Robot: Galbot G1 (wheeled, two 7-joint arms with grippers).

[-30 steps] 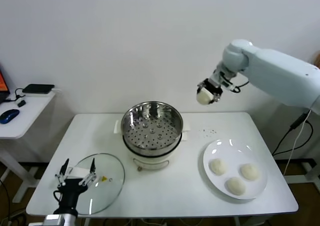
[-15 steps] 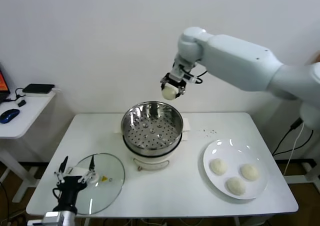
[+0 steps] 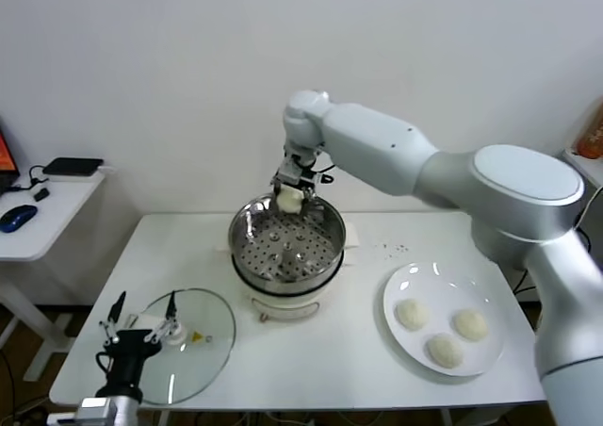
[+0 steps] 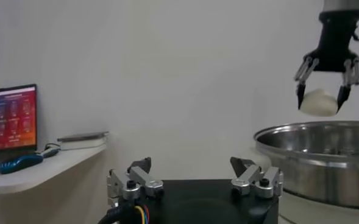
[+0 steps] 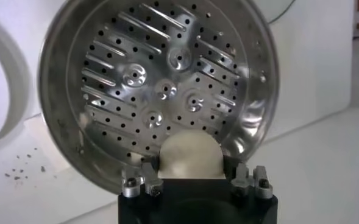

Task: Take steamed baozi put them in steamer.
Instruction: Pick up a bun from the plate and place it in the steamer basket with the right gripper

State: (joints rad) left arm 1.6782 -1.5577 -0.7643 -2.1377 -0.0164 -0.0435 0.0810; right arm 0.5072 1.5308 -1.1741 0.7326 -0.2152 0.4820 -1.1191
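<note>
My right gripper has the baozi just above the steamer's back rim. It will let go of it on the back part of the steamer's perforated tray (image 3: 296,225) (image 5: 172,135), behind the tray's middle dimple.
My right gripper (image 3: 289,198) is shut on one cream-white steamed baozi (image 3: 288,202) and holds it just above the back rim of the steamer (image 3: 283,273). In the right wrist view the held baozi (image 5: 188,157) sits between the jaws, with the steamer's perforated tray (image 5: 155,85) below and bare. From the left wrist view, the right gripper (image 4: 321,91) hangs with the baozi (image 4: 319,102) over the steel steamer (image 4: 325,158). Three more baozi (image 3: 411,314) (image 3: 471,324) (image 3: 444,351) lie on the white plate (image 3: 424,280). My left gripper (image 3: 141,324) (image 4: 194,179) is open and idle at the front left.
A round glass lid (image 3: 193,346) lies flat on the table under the left gripper. A few dark crumbs (image 3: 392,249) lie behind the plate. A side table (image 3: 38,223) with a mouse and a dark device stands at the far left.
The right arm has swung left from beyond the plate to the steamer and come down, carrying the baozi. The left gripper has hardly moved.
</note>
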